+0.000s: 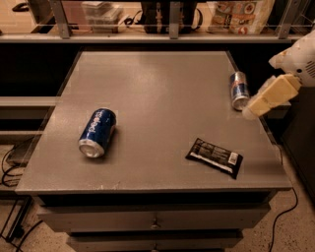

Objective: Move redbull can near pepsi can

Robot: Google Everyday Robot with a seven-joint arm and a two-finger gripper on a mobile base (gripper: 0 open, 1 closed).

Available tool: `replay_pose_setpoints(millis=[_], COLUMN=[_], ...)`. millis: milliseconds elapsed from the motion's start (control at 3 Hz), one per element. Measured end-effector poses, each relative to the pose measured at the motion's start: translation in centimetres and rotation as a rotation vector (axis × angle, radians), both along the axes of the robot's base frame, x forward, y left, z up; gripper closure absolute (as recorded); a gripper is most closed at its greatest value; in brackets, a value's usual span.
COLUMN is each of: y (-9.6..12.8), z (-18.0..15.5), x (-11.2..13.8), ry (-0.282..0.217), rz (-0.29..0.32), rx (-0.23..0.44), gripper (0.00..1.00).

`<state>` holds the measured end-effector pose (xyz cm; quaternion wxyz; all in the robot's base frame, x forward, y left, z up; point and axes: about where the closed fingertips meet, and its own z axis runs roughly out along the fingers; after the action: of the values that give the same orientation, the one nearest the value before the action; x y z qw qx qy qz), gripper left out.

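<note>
I need to move my gripper to the redbull can next and close it on its near end [240, 101], the one toward the black snack bar wrapper.
The redbull can [239, 90], slim and silver with blue panels, lies on its side near the right edge of the grey table [162, 88]. The pepsi can [97, 132], wider and deep blue with white lettering, lies on its side at the left front. My gripper [268, 97] is cream-coloured and comes in from the right edge of the view. Its tip hangs just right of and slightly in front of the redbull can, apart from it.
A black snack bar wrapper [214, 157] lies at the right front of the table. A shelf with bags and boxes [236, 15] runs behind the table. Drawers [155, 221] sit below the tabletop. Cables lie on the floor at both sides.
</note>
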<state>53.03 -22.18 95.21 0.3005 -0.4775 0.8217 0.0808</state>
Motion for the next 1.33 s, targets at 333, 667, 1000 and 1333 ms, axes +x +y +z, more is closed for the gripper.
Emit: replay_pose_setpoints(millis=[333,667,1000,1333], y=[-0.2,-0.8,-1.1,-1.8], z=[-0.8,-2.5,-4.5,-6.4], x=[3.3,6.3,9.0,11.0], ry=[-0.022,-0.025,-0.006,0.018], rz=[-0.088,-0.169,-0.226,-0.283], rx=[0.089,0.155,0.18,0.183], gripper=[0.0,0.0,0.0,0.0])
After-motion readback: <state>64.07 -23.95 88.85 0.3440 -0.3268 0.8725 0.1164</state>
